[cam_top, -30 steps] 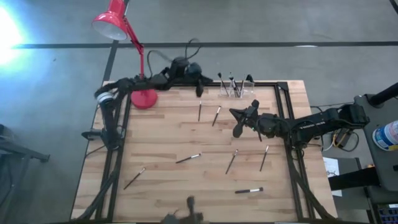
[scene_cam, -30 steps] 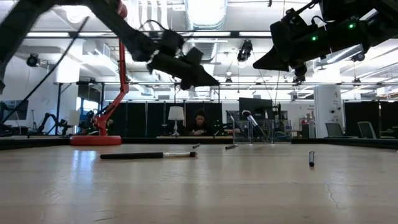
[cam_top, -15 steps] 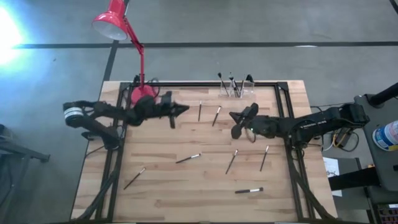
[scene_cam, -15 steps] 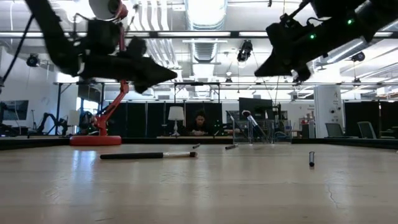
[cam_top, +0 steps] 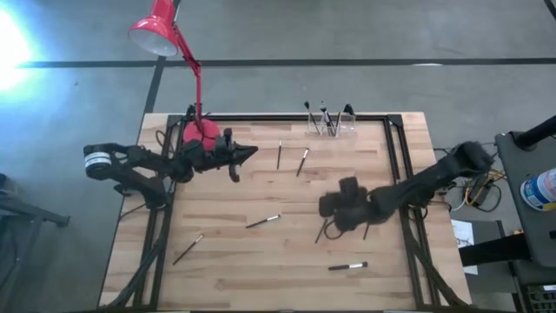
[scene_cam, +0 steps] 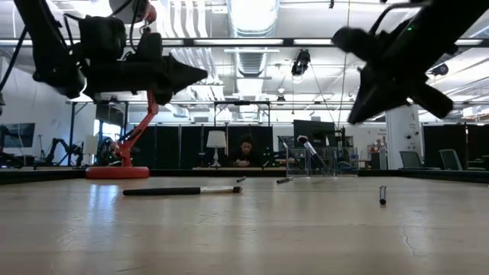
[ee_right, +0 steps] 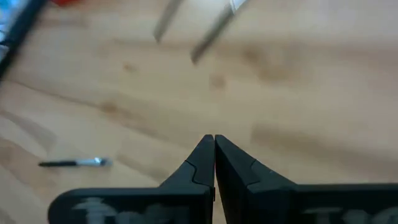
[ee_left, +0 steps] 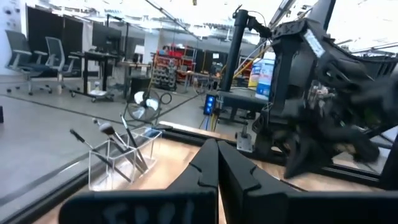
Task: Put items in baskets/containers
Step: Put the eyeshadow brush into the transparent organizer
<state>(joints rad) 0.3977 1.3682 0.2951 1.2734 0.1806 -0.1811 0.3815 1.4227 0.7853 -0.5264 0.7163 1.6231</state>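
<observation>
Next, I open my shut, empty right gripper above the flat brush, lower it and take its far end [scene_cam: 383, 189] before heading to the organiser.
Several thin dark-handled makeup brushes lie flat on the wooden table: two near the far middle [cam_top: 279, 155] [cam_top: 302, 162], one at the centre [cam_top: 262, 221], one near-left [cam_top: 188, 249], one near-right [cam_top: 347, 266]. Two more [cam_top: 322, 230] lie just beside my right gripper. The clear organiser [cam_top: 330, 124] [ee_left: 121, 155] stands at the far edge with several brushes upright in it. My left gripper [cam_top: 249, 154] [ee_left: 217, 149] hovers shut and empty near the red lamp's base. My right gripper [cam_top: 324, 208] [ee_right: 214, 143] is shut and empty, tipped down above the table's middle right.
A red desk lamp [cam_top: 198, 130] stands at the far-left corner, its head [cam_top: 156, 33] beyond the table. A black frame rail [cam_top: 395, 152] runs along the far and right sides. In the low view one brush [scene_cam: 183, 190] lies crosswise and another [scene_cam: 382, 195] points at the camera.
My left gripper has swung away from the organiser at the far edge, toward the table's left and near side, and stopped by the lamp base. My right gripper has moved toward the near edge and tipped downward over the brushes at middle right. The brushes have stayed put.
</observation>
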